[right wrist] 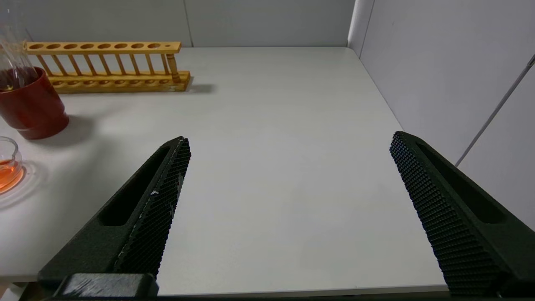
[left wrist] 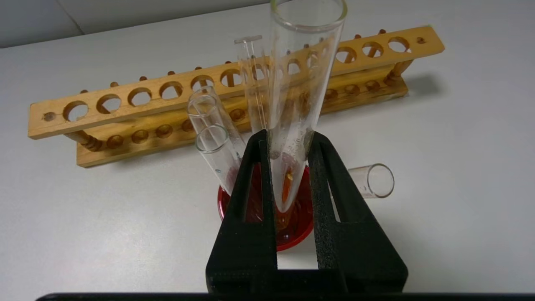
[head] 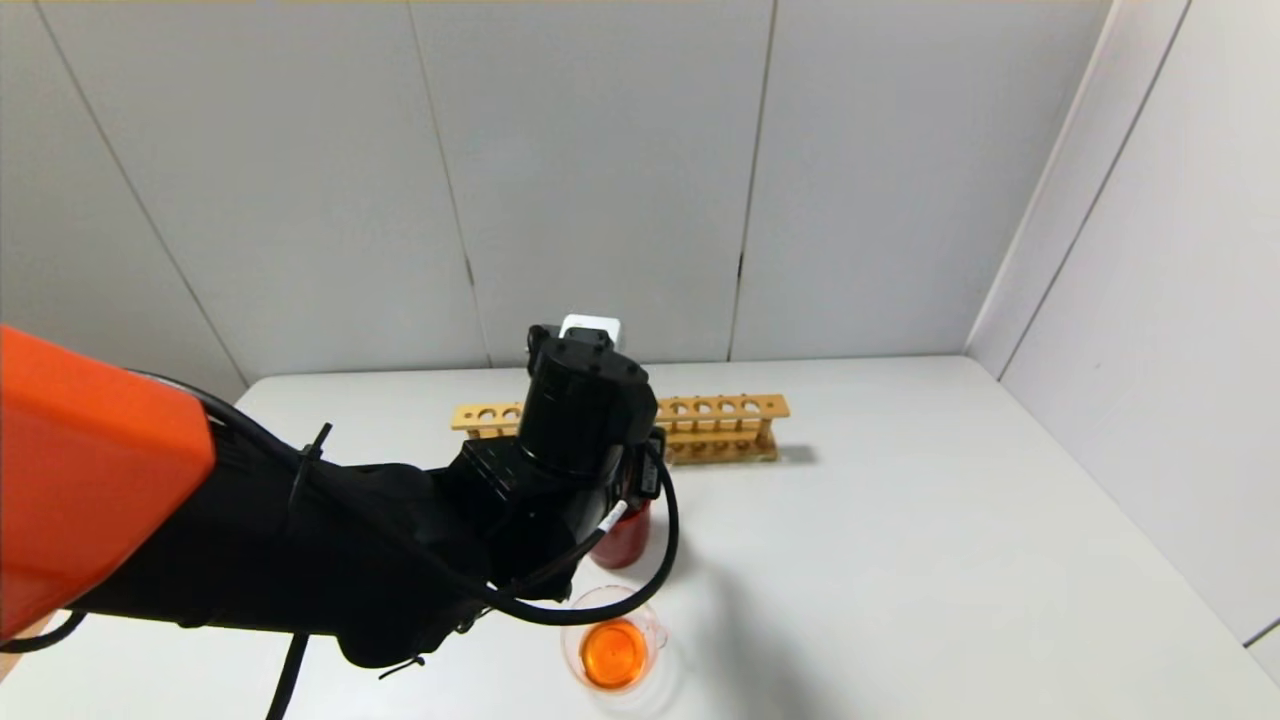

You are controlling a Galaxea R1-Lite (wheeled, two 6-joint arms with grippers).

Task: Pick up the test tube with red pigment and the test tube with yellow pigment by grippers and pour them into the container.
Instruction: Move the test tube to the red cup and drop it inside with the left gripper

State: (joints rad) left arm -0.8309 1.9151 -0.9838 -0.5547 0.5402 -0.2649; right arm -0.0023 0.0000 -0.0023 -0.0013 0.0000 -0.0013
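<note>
My left gripper will release the clear test tube inside the dark red cup point(head: 617, 535) point(left wrist: 263, 220), so it leans on the left side of the rim.
My left gripper point(left wrist: 285, 138) is shut on a clear test tube point(left wrist: 301, 62) held upright, its rounded bottom down inside the dark red cup point(left wrist: 292, 244). A small orange-yellow trace of liquid sits at the tube's bottom; I cannot tell whether it is the red or the yellow pigment. In the head view the left arm's wrist point(head: 585, 420) hangs over the red cup point(head: 625, 540) and hides the fingers. The container point(head: 612, 650), a clear beaker, stands in front of the cup with orange liquid in it. My right gripper point(right wrist: 288, 140) is open over bare table.
Colourless tubes point(left wrist: 211, 140) lean in the red cup, one point(left wrist: 372, 180) pointing sideways. A wooden tube rack point(head: 720, 415) stands behind the cup. Walls close off the table's far and right sides.
</note>
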